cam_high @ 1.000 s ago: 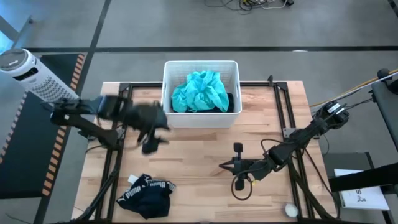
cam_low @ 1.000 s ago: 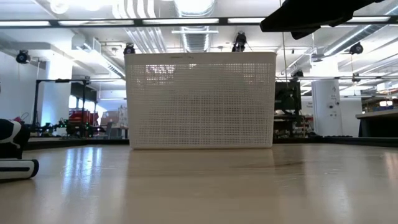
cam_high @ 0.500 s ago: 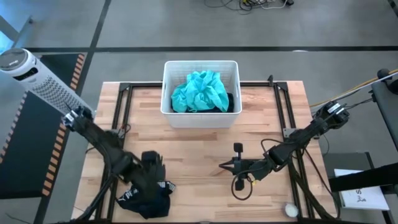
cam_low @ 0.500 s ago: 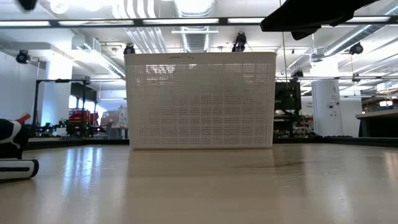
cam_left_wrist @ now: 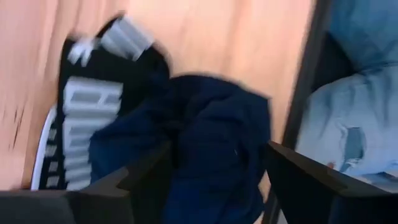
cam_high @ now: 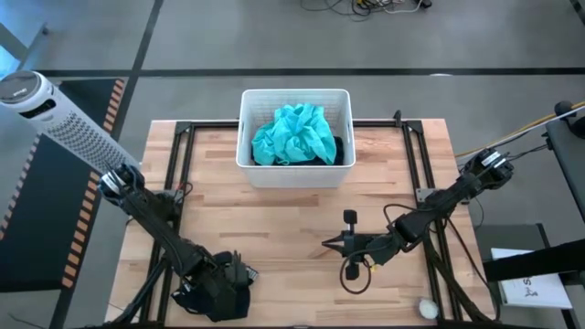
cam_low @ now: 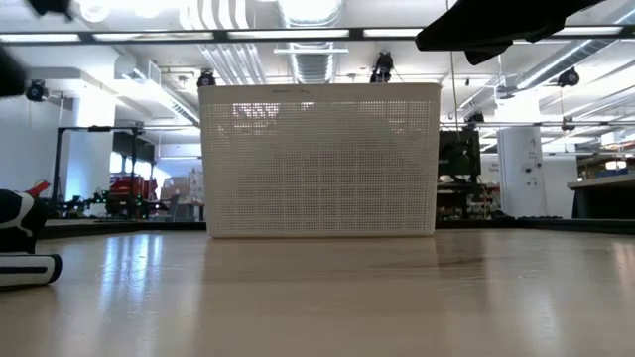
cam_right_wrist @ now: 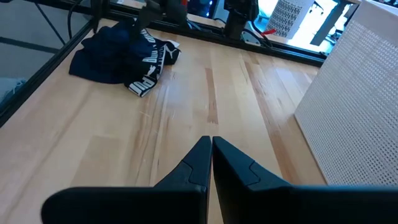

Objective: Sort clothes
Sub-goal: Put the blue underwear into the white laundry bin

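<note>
My left gripper is to close next on the dark shorts' bunched navy cloth [cam_high: 226,296] [cam_left_wrist: 208,158], next to the black waistband that has white letters on it.
The dark shorts [cam_high: 212,294], navy with a black waistband lettered in white, lie bunched on the table's near left; they also show in the right wrist view [cam_right_wrist: 121,53]. My left gripper [cam_high: 230,277] is open right over them, and in the left wrist view [cam_left_wrist: 217,180] its fingers stand on either side of the navy heap [cam_left_wrist: 211,137]. A teal shirt [cam_high: 292,132] lies on top of a dark piece [cam_high: 339,152] in the white basket [cam_high: 247,137]. My right gripper [cam_high: 329,244] is shut and empty, low over the table's middle right. My left gripper comes at the shorts' navy part [cam_left_wrist: 186,149] from above, one finger [cam_left_wrist: 146,180] on each side of the heap. I cannot tell whether the fingers touch the cloth. The shorts lie on the table.
The white basket [cam_low: 319,159] stands at the far middle of the table. Black frame rails [cam_high: 174,183] run along the table's left and right sides. A small white round thing [cam_high: 427,309] lies at the near right corner. Bare wood shows between the basket and the shorts.
My left gripper has gone from beside the basket's near left corner toward the table's near edge and down, ending right over the dark shorts. The shorts have stayed where they were. My right arm has kept still.
</note>
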Tool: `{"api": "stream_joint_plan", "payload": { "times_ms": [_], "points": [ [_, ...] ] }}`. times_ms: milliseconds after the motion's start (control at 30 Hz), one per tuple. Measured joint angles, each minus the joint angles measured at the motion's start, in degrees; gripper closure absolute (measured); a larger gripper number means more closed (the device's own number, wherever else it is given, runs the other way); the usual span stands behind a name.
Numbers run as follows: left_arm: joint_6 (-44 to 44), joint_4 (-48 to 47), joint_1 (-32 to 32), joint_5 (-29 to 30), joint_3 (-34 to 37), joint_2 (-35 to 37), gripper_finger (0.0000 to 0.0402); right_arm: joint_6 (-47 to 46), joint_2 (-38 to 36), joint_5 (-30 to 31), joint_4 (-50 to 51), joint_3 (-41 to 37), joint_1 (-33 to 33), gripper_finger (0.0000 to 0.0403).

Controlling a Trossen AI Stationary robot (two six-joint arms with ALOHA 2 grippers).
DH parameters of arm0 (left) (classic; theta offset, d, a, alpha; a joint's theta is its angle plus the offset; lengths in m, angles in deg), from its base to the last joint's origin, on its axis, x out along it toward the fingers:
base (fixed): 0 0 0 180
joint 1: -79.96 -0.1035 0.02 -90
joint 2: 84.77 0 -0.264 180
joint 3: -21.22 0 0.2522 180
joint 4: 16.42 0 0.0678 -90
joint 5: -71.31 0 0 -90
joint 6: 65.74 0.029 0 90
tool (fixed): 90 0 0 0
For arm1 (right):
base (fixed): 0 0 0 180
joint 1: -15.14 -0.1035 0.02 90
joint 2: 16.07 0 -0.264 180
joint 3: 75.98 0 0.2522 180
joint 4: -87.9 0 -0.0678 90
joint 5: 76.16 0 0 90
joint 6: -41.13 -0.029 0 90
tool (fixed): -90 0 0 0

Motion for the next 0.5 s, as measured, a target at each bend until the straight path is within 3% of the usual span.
{"api": "stream_joint_plan", "payload": {
  "times_ms": [333, 500],
  "points": [
    [-9.6, 0.28, 2.28, -0.02, 7.25, 0.02, 0.0114, -0.36, 0.15, -0.01, 0.02, 0.0, 0.0, 0.0403],
    [-10.47, 2.55, 2.02, 0.36, 10.99, 0.3, 0.0115, -0.36, 0.15, -0.01, 0.01, 0.0, 0.0, 0.0403]
  ]
}}
